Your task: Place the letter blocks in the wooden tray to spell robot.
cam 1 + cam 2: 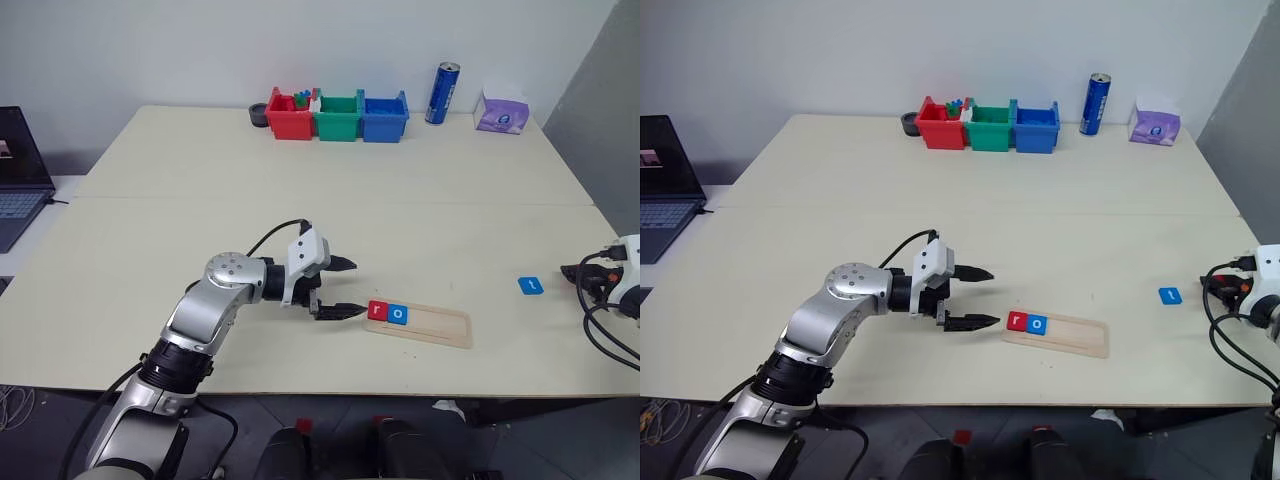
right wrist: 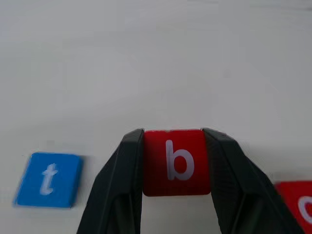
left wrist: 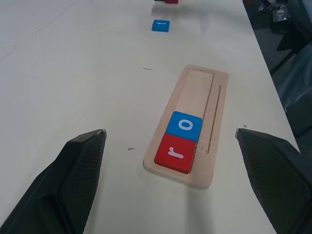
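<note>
My right gripper needs to put down the "b" block it holds by its sides, as a finger there would hit the "o" block in the tray, and take the "b" by its top and bottom edges point(image 2: 176, 132).
The wooden tray point(image 1: 440, 325) lies near the table's front edge. A red "r" block point(image 1: 377, 310) and a blue "o" block point(image 1: 398, 314) sit side by side at its left end. My left gripper point(image 1: 355, 287) stands open just left of the tray, one finger close to the "r". A blue "t" block point(image 1: 530, 285) lies flat on the table at the right. Beside it, my right gripper point(image 2: 173, 132) is shut on a red "b" block point(image 2: 178, 163), held above the table. Another red block point(image 2: 297, 204) shows partly at the edge of the right wrist view.
Red point(image 1: 292, 115), green point(image 1: 338, 115) and blue point(image 1: 384, 115) bins stand in a row at the table's back. A blue can point(image 1: 442, 93) and a purple tissue pack point(image 1: 502, 112) are to their right. A laptop point(image 1: 20, 170) sits off to the left.
</note>
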Controlling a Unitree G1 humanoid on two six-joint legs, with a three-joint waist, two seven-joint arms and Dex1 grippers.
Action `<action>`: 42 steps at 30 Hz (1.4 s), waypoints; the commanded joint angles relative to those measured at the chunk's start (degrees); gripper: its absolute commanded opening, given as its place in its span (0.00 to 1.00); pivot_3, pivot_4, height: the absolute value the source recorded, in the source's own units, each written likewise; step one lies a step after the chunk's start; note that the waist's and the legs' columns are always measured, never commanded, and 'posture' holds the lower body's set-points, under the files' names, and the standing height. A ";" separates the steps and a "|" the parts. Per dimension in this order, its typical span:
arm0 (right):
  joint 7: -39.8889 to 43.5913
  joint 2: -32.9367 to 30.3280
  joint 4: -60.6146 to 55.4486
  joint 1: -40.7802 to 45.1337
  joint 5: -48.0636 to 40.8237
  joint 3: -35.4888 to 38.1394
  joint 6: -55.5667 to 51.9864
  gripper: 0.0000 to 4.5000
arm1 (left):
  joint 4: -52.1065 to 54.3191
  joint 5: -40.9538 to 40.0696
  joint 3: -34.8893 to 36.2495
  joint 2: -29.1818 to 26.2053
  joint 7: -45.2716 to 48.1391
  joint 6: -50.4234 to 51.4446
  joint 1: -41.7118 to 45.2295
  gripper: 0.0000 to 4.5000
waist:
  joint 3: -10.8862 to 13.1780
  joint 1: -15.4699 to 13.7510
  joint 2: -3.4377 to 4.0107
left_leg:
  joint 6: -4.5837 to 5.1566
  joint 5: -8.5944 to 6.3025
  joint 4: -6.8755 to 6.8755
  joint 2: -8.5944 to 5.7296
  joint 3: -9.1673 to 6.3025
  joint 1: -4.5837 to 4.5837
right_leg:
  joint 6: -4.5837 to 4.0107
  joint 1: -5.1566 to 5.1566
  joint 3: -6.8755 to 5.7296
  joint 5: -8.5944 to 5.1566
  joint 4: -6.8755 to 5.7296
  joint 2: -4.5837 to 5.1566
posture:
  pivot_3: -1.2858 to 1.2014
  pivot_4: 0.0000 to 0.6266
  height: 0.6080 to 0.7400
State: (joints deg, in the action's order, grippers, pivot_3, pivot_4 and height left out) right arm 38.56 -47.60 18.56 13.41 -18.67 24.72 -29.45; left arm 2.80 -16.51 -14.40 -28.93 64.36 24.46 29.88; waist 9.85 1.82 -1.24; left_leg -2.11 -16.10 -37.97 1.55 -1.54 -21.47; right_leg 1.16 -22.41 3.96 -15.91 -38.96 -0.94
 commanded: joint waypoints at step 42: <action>-4.78 6.37 -54.04 -32.48 -8.37 2.43 -14.93 1.00 | 1.87 -0.77 0.04 -1.36 2.38 -4.69 -3.10 1.00 | -0.06 0.00 0.10 | 0.02 0.00 -0.02 -0.04 0.10 -0.63 | 0.27 -0.77 0.04 -0.16 -0.03 -0.07 | 0.52 0.24 1.00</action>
State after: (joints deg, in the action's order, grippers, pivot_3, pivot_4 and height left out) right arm 29.29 -39.10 -33.75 -17.67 -28.91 27.42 -49.20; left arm 2.90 -17.14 -14.42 -30.39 66.86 20.79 26.62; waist 9.79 1.81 -1.14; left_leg -2.09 -16.10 -37.99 1.51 -1.41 -22.08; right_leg 1.43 -23.17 3.98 -16.07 -38.99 -1.00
